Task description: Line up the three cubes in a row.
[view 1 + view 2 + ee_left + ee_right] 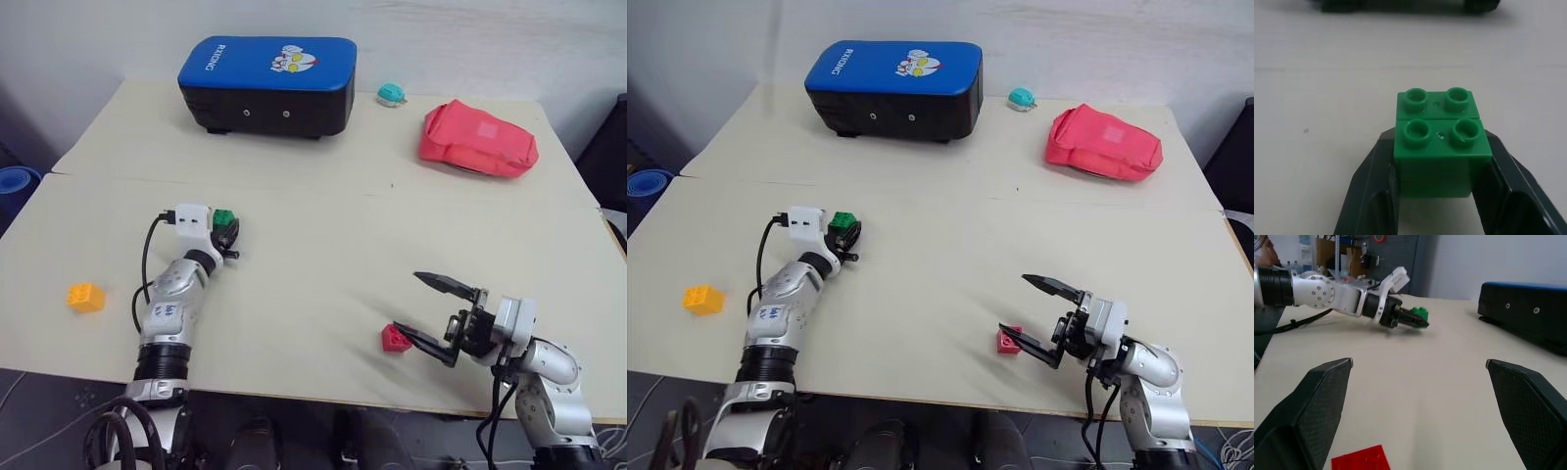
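Observation:
Next, my left gripper releases the green cube. It will set it next to the red cube, toward the orange-yellow cube (340,336).
The green cube (1439,139) is a studded brick resting on the table left of centre, and my left gripper (226,231) is shut on its two sides. The same green cube (222,217) peeks out past the black fingers in the left eye view. Close to the table's front edge lies the red cube (394,339), right beside the lower finger of my open right gripper (424,311), which holds nothing. In the right wrist view a corner of the red cube (1360,459) lies between the wide-spread fingers. The orange-yellow cube (86,297) sits alone near the left edge.
A blue and black case (266,84) stands at the back of the table. A red pouch (478,139) lies at the back right, with a small teal round object (392,94) between the two. A seam (392,186) crosses the tabletop behind the cubes.

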Controlling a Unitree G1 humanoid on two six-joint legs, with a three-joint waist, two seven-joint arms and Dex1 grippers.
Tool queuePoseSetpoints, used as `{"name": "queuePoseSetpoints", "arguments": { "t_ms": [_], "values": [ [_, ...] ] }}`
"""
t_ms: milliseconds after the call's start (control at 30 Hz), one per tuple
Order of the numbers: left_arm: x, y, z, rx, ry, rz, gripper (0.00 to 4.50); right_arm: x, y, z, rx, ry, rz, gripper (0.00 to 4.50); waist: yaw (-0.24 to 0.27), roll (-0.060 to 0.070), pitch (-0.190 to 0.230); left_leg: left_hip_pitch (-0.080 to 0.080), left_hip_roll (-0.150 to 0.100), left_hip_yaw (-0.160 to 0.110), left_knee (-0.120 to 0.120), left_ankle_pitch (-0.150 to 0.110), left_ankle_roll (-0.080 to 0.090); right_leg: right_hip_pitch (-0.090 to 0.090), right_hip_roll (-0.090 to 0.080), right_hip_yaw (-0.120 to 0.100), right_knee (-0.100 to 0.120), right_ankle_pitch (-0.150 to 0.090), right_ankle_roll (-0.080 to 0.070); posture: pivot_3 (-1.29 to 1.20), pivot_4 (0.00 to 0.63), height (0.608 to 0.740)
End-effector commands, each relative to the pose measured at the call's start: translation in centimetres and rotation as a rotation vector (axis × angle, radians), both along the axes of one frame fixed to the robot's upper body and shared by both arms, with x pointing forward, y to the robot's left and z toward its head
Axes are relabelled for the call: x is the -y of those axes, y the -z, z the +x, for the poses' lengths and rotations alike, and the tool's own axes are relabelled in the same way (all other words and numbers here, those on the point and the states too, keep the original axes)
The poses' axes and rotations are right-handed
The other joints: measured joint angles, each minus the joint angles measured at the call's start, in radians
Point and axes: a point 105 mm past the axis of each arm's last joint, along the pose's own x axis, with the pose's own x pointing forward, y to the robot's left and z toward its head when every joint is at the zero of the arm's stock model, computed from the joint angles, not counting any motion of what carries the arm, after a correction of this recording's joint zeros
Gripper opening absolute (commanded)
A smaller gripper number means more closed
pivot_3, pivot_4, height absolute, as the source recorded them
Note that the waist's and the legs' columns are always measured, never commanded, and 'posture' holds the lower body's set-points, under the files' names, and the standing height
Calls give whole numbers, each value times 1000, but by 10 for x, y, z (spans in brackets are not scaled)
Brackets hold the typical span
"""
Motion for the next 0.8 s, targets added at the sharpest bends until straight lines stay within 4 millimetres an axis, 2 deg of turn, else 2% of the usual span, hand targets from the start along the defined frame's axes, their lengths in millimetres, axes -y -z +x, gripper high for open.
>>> {"name": "queuePoseSetpoints", "arguments": {
  "t_ms": [33, 67, 100, 133, 200, 267, 400, 467, 633, 800],
  "values": [
    [33, -37, -34, 134, 445, 9, 1520, 10, -14, -19, 49, -43, -49, 4500, 0, 0, 0, 0, 0, 0, 0, 0, 0, 0, 0, 0, 0, 0, 0, 0, 150, 740],
    [44, -42, -55, 140, 653, 45, 1520, 13, -17, -25, 40, -58, -69, 4500, 1, 0, 0, 0, 0, 0, 0, 0, 0, 0, 0, 0, 0, 0, 0, 0, 150, 740],
    [55, -34, -79, 85, 884, 159, 1520, 22, -18, -29, 25, -49, -102, 4500, 0, 0, 0, 0, 0, 0, 0, 0, 0, 0, 0, 0, 0, 0, 0, 0, 150, 740],
    [58, -25, -94, 26, 1023, 238, 1520, 28, -19, -32, 15, -39, -123, 4500, 0, 0, 0, -1, 0, 0, -1, 0, -1, 0, 0, 0, -1, 0, -1, 0, 150, 740],
    [65, -7, -113, -47, 1201, 381, 1520, 48, -17, -31, 6, 28, -177, 4500, -1, 1, 0, 0, 0, 0, -1, 0, -1, 1, 0, 0, -2, -1, -1, 0, 150, 740],
    [85, 5, -125, -46, 1329, 438, 1520, 62, -7, -40, -40, 39, -240, 4500, 3, 2, -1, 3, -1, 1, -1, -1, 0, 4, 0, 1, -3, 0, -1, 0, 150, 740],
    [123, 24, -135, -61, 1416, 417, 1520, 68, 0, -54, -87, 52, -260, 4500, 10, 2, -1, 1, -1, -1, 0, -3, 5, 3, 0, 1, -3, 0, 0, 0, 150, 740],
    [134, 32, -136, -55, 1429, 436, 1520, 67, -1, -56, -90, 60, -254, 4500, 1, 2, -1, 0, -1, 0, 0, -3, 4, 2, 1, 2, -3, 0, 0, 0, 150, 740],
    [149, 45, -128, -94, 1411, 448, 1520, 56, -8, -57, -86, 62, -224, 4500, -4, 2, -1, 2, 0, 0, 1, -2, 5, 2, 2, 3, 0, 0, 0, 0, 150, 740],
    [150, 52, -123, -125, 1403, 477, 1520, 40, -20, -50, -54, 47, -187, 4500, -2, 2, -1, 1, -1, -1, 0, -2, 6, 2, 1, 2, 0, 0, 0, 0, 150, 740]
  ]
}}
